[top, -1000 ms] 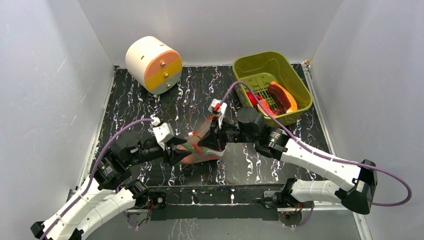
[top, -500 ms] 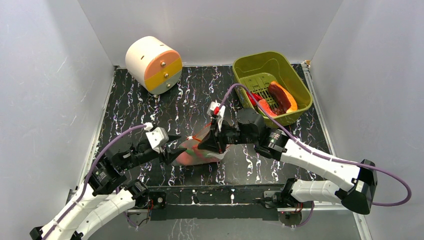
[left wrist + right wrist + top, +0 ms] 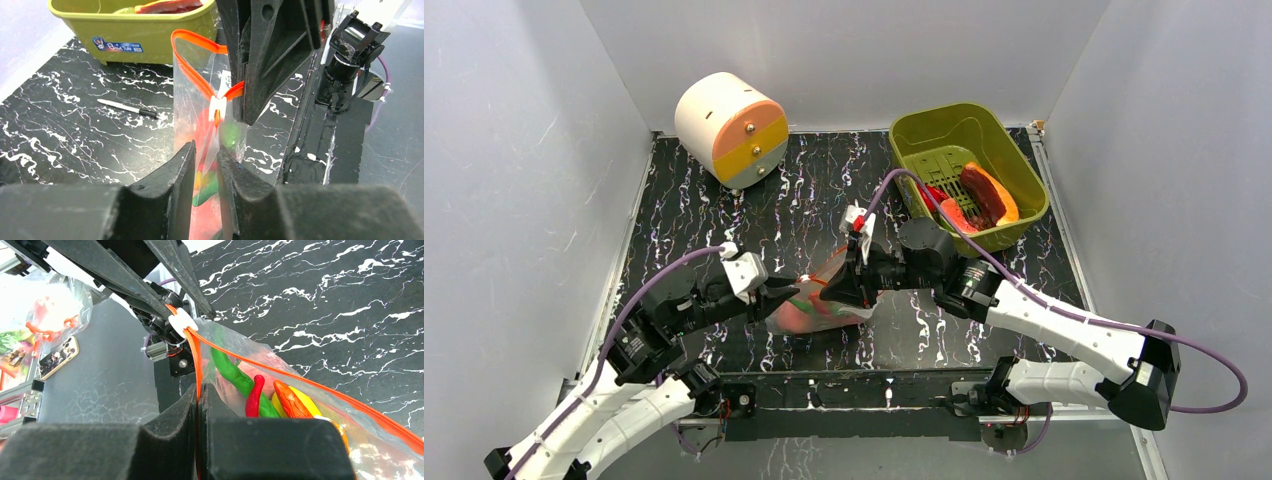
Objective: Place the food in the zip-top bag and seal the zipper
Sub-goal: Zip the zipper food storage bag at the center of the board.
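Next, my right gripper opens, takes the white slider point(image 3: 183, 323) and pulls it along the zipper, because it is pinching the orange-red zipper short of the white slider.
The zip-top bag point(image 3: 819, 303) stands on the black marbled table between my grippers. Inside it are a green pepper point(image 3: 235, 375), a red chili point(image 3: 255, 392) and orange and yellow pieces point(image 3: 295, 400). My right gripper point(image 3: 842, 285) is shut on the orange-red zipper point(image 3: 197, 355) just below the white slider point(image 3: 180, 322); its jaws point(image 3: 199, 390) press flat on the strip. My left gripper point(image 3: 776, 300) is at the bag's left edge. In the left wrist view its jaws point(image 3: 206, 155) stand a narrow gap apart with bag film point(image 3: 200, 100) between them. The bag mouth above is open.
An olive-green tub point(image 3: 1014, 170) at the back right holds more toy food point(image 3: 984, 195). A cream and orange drum point(image 3: 729, 128) lies at the back left. A thin white pen with a black cap point(image 3: 127, 107) lies on the table near the tub.
My left gripper drew back to the left with its jaws wider, then came forward again onto the bag's left edge with its jaws narrower. The right gripper kept its hold.
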Controlling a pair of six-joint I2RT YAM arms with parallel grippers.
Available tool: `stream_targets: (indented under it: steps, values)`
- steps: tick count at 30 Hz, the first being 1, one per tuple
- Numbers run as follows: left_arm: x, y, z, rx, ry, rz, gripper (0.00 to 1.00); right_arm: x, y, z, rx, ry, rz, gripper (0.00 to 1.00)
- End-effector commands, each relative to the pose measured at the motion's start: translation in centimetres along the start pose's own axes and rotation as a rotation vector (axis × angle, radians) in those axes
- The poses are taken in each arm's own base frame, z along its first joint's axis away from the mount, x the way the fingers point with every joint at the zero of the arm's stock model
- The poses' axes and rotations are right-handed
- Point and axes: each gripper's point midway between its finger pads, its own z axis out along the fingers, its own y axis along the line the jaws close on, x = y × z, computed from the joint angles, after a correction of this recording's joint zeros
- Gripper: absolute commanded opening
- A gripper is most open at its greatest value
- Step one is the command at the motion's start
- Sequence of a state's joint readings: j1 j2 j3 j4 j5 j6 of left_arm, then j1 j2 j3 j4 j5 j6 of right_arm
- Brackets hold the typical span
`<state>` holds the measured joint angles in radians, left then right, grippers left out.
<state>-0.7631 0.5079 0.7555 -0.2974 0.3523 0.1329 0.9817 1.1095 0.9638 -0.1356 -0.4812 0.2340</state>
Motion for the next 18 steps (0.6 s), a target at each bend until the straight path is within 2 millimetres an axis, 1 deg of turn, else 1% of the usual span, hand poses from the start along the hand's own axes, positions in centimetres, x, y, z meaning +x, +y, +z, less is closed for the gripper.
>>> stream_targets:
  steps: [1, 4, 11, 12, 14, 15, 17, 18]
  values:
    - [-1.4, -0.6, -0.3, 0.028, -0.067, 0.018, 0.2, -2.2, 0.8, -0.1, -0.027, -0.087, -0.045, 0.0]
    - [-1.0, -0.9, -0.2, 0.045, -0.064, 0.008, 0.19, -2.4, 1.0, -0.1, -0.035, -0.095, -0.048, 0.0]
    - [-0.8, -1.3, 0.6, 0.078, -0.063, 0.005, 0.2, -2.0, 1.1, 0.1, -0.057, -0.092, -0.05, 0.0]
    - [-1.0, -1.3, 0.7, 0.083, -0.069, 0.006, 0.17, -2.0, 1.1, 0.2, -0.057, -0.09, -0.047, 0.0]
    - [-1.1, -1.5, 0.8, 0.095, -0.069, 0.006, 0.04, -2.1, 1.1, 0.2, -0.058, -0.089, -0.047, 0.0]
    - [-1.3, -1.5, 0.7, 0.099, -0.07, 0.006, 0.0, -2.1, 1.1, 0.2, -0.056, -0.089, -0.049, 0.0]
    - [-1.5, -1.6, 0.6, 0.102, -0.073, 0.007, 0.0, -2.0, 1.0, 0.0, -0.043, -0.083, -0.055, 0.0]
    - [-1.5, -1.6, 0.6, 0.101, -0.073, 0.006, 0.0, -2.0, 0.7, -0.1, -0.025, -0.076, -0.061, 0.03]
